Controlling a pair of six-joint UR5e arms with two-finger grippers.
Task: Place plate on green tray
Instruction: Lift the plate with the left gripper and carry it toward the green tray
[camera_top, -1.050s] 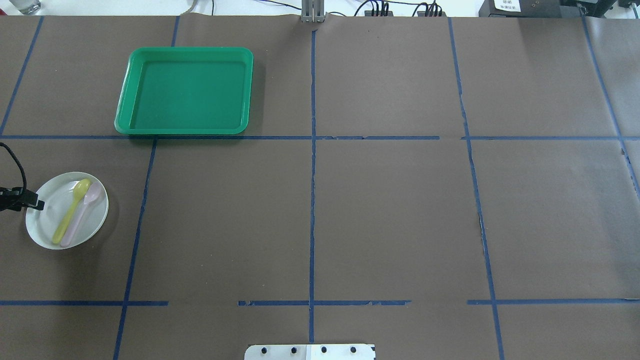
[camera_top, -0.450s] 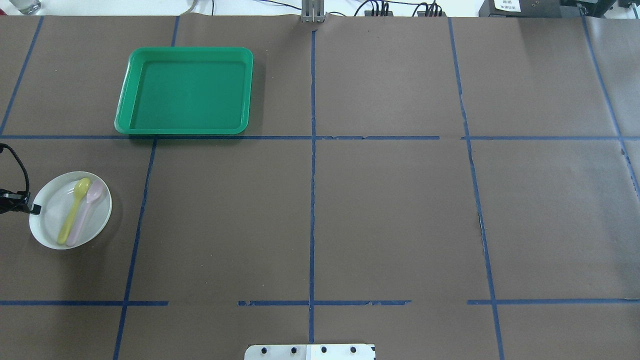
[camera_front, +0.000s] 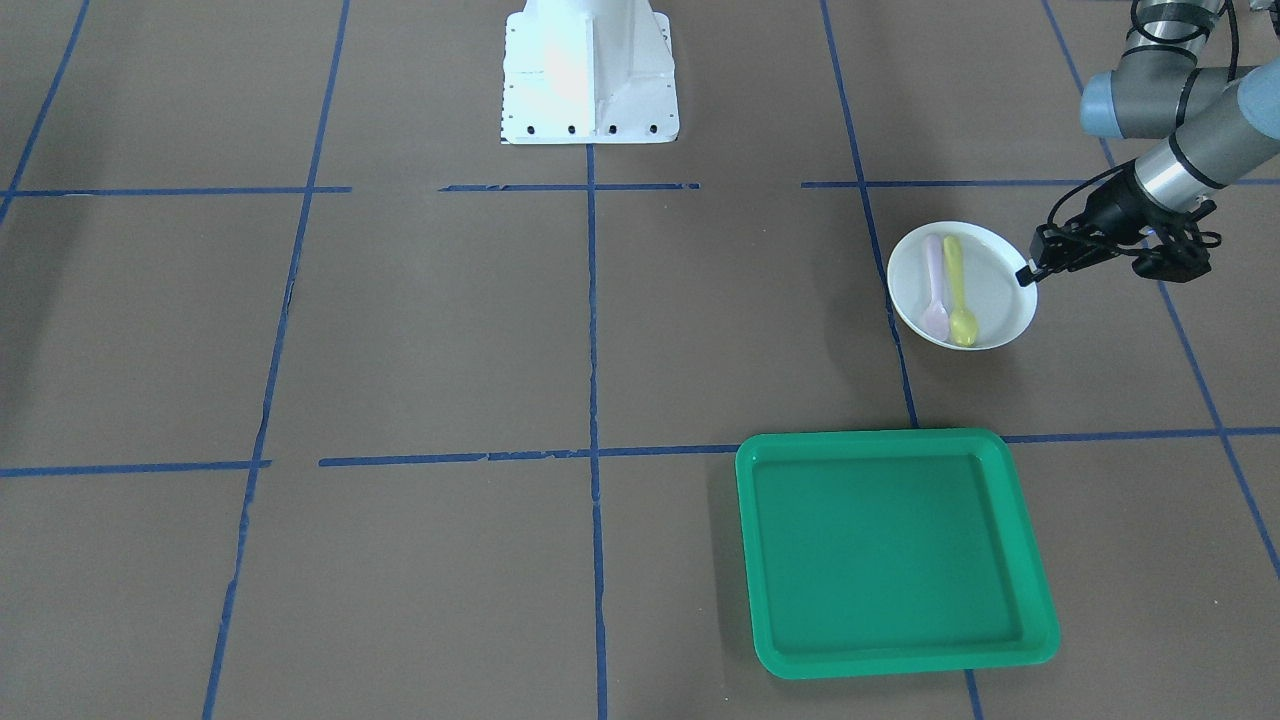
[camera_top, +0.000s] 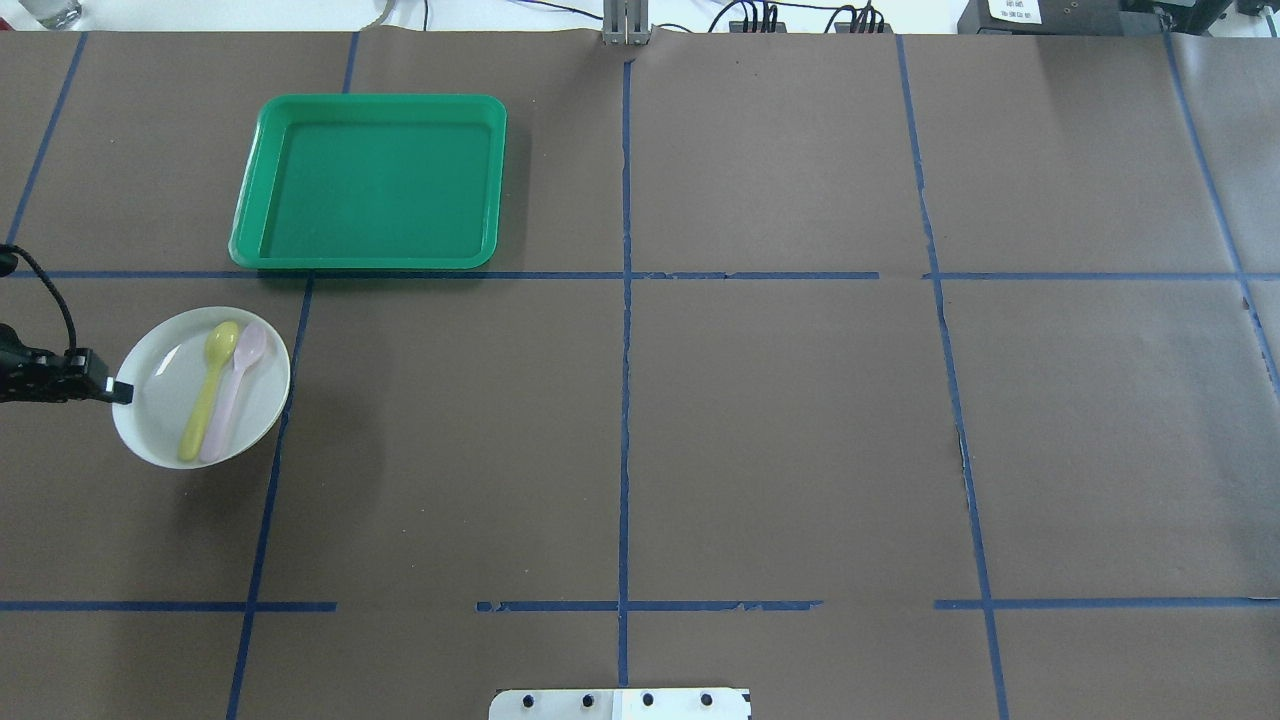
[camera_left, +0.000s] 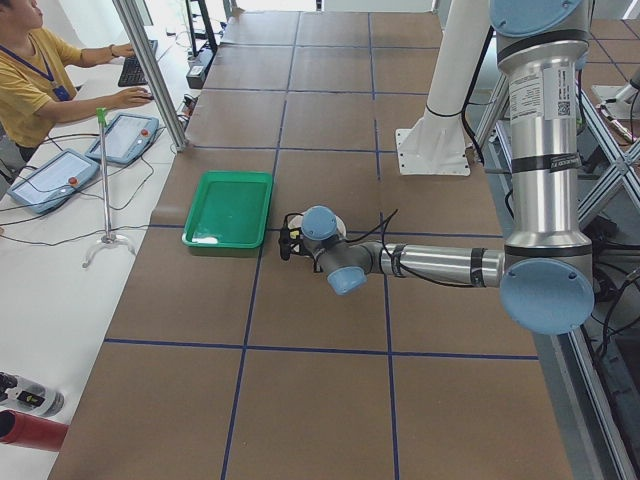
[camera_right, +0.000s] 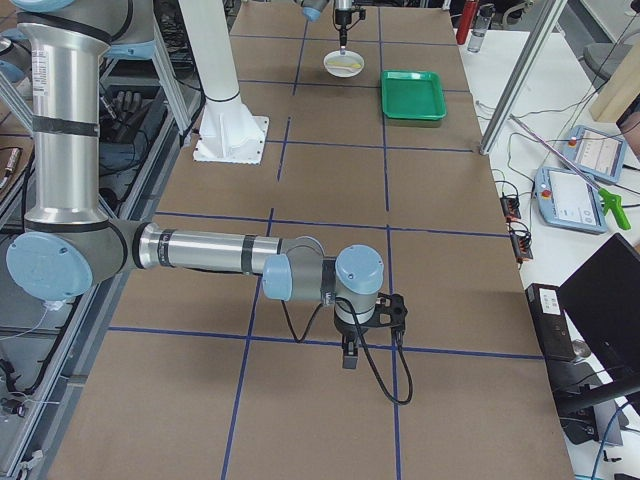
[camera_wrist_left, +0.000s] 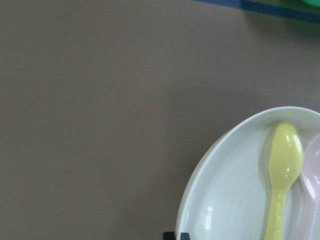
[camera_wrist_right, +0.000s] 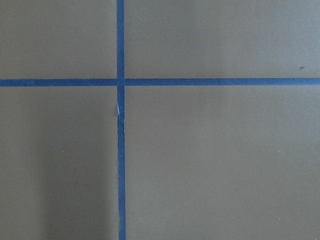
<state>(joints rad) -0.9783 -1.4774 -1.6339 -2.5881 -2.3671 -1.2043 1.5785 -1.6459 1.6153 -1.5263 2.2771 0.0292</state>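
Observation:
Next, my left gripper sets the white plate, spoons and all, down on the middle of the green tray's bottom (camera_front: 905, 570). The plate is now in front of the tray.
The white plate (camera_top: 160, 400) sits at the table's left side, in front of the green tray (camera_top: 370, 185), with a yellow spoon (camera_top: 207, 388) and a pink spoon (camera_top: 235, 385) lying in it. My left gripper (camera_top: 118, 392) is shut on the plate's left rim. In the front-facing view the left gripper (camera_front: 1027, 275) grips the plate (camera_front: 990, 290) at the right, and the empty tray (camera_front: 890, 550) lies nearer the camera. The left wrist view shows the plate (camera_wrist_left: 235, 195) low right. My right gripper (camera_right: 349, 355) shows only in the exterior right view, open and empty above the table.
The robot's white base (camera_front: 590, 75) stands at the middle of the robot-side edge. Blue tape lines cross the brown table cover. An operator (camera_left: 30, 70) sits beyond the table's far edge with control tablets (camera_left: 125, 135).
My left gripper has carried the plate, with both spoons on it, to the right and toward the green tray. The plate looks slightly larger than before. The tray has not moved.

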